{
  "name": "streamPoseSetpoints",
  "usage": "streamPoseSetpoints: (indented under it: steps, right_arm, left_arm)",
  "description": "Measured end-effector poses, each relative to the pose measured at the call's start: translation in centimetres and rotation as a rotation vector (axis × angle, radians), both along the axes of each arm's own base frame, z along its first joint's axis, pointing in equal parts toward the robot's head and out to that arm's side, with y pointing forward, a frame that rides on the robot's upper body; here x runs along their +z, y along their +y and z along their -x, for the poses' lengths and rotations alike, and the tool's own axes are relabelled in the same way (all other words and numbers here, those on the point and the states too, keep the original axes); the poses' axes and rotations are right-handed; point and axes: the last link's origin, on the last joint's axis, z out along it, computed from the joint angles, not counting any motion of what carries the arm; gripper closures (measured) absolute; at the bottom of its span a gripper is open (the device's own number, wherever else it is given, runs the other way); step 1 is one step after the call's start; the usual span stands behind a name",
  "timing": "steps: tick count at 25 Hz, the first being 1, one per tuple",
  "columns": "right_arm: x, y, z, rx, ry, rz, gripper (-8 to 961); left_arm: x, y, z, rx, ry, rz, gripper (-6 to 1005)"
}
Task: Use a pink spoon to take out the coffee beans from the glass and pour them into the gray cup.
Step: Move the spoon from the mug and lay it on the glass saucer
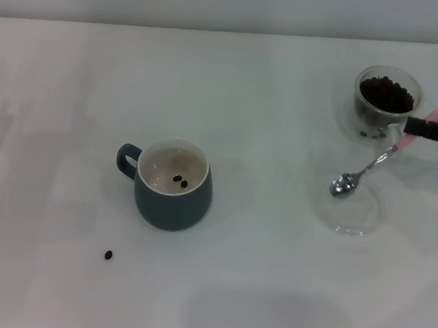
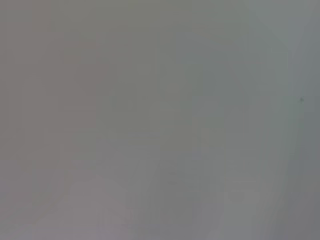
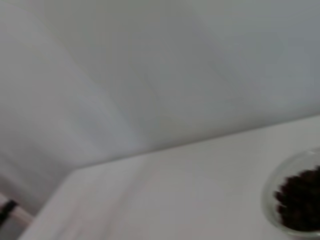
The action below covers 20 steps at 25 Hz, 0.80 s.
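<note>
I'll release the pink spoon with my right gripper in the shallow clear glass dish [image 1: 361,190] in front of the glass.
The gray cup [image 1: 169,198] stands near the middle of the table with its loop handle to the left and two coffee beans [image 1: 179,180] on its cream inside. The glass [image 1: 386,100] at the far right is full of dark beans, and its rim and beans [image 3: 299,204] also show in the right wrist view. My right gripper [image 1: 413,127] reaches in from the right edge, just in front of the glass, shut on the handle of the pink spoon [image 1: 369,165]. The spoon slants down to the left, its shiny bowl empty over a flat dish. My left gripper is out of view.
A shallow clear glass dish [image 1: 353,215] lies under the spoon's bowl, in front of the glass. One stray bean [image 1: 108,255] lies on the white table [image 1: 267,296] in front and to the left of the gray cup. The left wrist view shows only a plain grey surface.
</note>
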Motion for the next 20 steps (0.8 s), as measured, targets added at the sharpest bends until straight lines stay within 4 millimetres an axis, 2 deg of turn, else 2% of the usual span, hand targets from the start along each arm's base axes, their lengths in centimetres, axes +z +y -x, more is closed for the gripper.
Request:
streamPoseSetpoints:
  steps: [6, 13, 20]
  right_arm:
    - [-0.5, 0.1, -1.1, -0.040, -0.080, 0.013, 790]
    - [-0.6, 0.3, -0.6, -0.021, -0.077, 0.044, 789]
    - [-1.9, 0.5, -0.3, -0.008, -0.108, 0.079, 789]
  left_arm:
    - [0.0, -0.1, 0.1, 0.002, 0.000, 0.000, 200]
    - [0.0, 0.0, 0.1, 0.002, 0.000, 0.000, 200]
    - [-0.1, 0.0, 0.0, 0.001, -0.002, 0.000, 200]
